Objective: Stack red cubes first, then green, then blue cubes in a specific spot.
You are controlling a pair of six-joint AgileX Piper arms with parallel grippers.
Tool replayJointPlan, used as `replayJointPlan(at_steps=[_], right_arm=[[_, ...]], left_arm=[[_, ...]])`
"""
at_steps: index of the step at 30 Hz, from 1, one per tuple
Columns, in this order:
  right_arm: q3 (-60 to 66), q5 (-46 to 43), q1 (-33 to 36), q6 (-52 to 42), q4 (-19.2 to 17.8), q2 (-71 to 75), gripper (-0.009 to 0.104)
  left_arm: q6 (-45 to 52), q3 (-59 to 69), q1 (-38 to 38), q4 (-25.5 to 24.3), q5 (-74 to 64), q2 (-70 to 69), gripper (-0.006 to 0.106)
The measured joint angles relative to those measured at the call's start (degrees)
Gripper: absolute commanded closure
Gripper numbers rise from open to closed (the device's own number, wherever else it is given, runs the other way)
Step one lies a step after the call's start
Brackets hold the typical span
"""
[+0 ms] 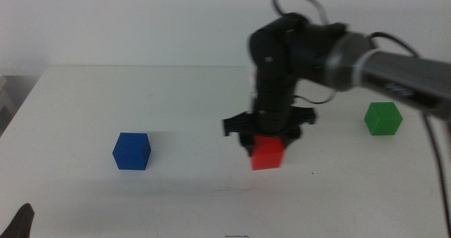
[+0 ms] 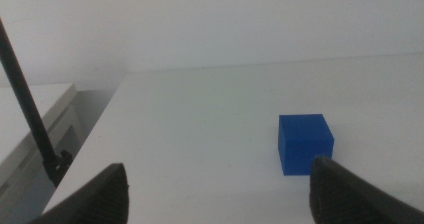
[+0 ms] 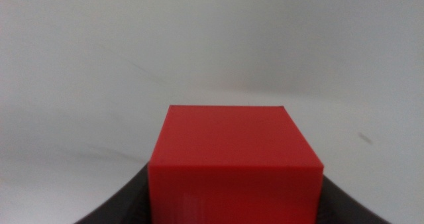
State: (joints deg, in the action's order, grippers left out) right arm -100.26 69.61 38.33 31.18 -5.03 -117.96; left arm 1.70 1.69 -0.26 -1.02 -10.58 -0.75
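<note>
Next, my right gripper puts the red cube down on the white table (image 1: 242, 170) (image 3: 131, 126) just behind the faint scratch.
My right gripper (image 1: 268, 143) reaches in from the right and is shut on the red cube (image 1: 268, 154) near the middle of the white table (image 1: 197, 104). The right wrist view is filled by that red cube (image 3: 233, 164), with a dark jaw on either side of it. Whether the cube rests on the table or hangs just above it I cannot tell. The blue cube (image 1: 132, 151) sits at the left, and the green cube (image 1: 382, 118) at the right. My left gripper (image 2: 218, 191) waits open at the bottom left corner, with the blue cube (image 2: 305, 144) just ahead of it.
The table's left edge (image 2: 93, 138) drops off beside the left gripper, with a thin black pole (image 2: 30, 111) and a lower white surface beyond it. A white wall stands behind the table.
</note>
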Motion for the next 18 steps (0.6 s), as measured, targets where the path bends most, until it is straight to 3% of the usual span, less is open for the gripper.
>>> replayJointPlan(at_steps=[6, 18], right_arm=[[-7.2, 0.0, 2.1, 1.7, 0.9, -6.8, 0.096], [-8.1, 0.2, 3.0, 8.5, 2.2, -9.7, 0.096]], left_arm=[[0.0, 0.0, 0.0, 0.0, 0.0, 0.0, 0.007], [0.0, 0.0, 0.0, 0.0, 0.0, 0.0, 0.007]])
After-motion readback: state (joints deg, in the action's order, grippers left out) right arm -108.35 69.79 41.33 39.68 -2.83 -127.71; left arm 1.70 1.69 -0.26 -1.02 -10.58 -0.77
